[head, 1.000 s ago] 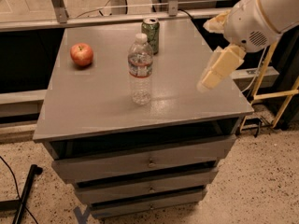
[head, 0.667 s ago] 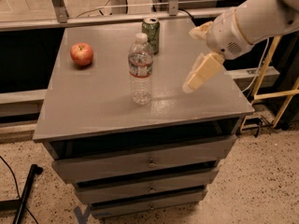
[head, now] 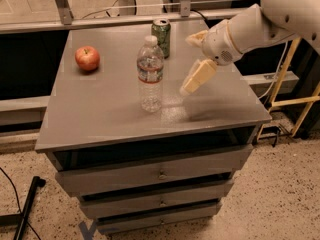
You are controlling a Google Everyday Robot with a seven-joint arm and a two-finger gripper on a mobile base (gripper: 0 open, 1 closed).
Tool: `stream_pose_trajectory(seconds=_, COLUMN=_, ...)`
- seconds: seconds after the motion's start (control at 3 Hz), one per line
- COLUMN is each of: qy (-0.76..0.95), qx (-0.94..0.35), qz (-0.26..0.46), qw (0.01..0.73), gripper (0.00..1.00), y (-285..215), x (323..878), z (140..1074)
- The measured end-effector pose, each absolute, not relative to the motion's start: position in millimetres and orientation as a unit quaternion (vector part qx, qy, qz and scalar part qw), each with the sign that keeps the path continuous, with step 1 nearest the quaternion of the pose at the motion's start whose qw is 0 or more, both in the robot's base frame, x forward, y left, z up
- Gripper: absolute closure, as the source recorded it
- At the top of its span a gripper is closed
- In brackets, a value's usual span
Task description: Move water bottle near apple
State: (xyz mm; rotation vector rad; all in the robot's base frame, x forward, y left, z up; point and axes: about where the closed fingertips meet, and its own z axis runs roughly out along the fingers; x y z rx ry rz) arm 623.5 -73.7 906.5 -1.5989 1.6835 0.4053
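Note:
Next, I close my gripper on the label band (head: pixel 151 72) of the water bottle, below the bottle's white cap.
The water bottle (head: pixel 150 74) stands upright near the middle of the grey cabinet top (head: pixel 100 119); it is clear with a white cap and a label band. The red apple (head: pixel 87 58) lies at the far left of the top, well apart from the bottle. My gripper (head: pixel 189 64) hovers to the right of the bottle at about its height, a short gap away. It is open and empty, with one cream finger (head: pixel 198 76) pointing down-left and the other finger (head: pixel 196 36) behind it.
A green soda can (head: pixel 161 36) stands just behind the bottle near the back edge. A railing and glass run behind the cabinet. The cabinet has drawers below, a yellow frame (head: pixel 295 101) stands to its right, and a black pole (head: pixel 27 204) lies on the floor.
My arm has swung left over the cabinet top, and the gripper has come from the right edge to close beside the bottle. The bottle, apple and can have not moved.

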Motion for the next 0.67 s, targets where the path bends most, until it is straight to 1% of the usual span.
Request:
stream_pose_trajectory(seconds=0.33, qy=0.642, qx=-0.613, qz=0.207, qw=0.411, gripper=0.00, y=-61.3, x=618.9, z=910.3)
stream_pose_trajectory(seconds=0.67, qy=0.596, qx=-0.588, qz=0.291, qw=0.463, gripper=0.00, y=-34.2, x=608.9, z=925.2)
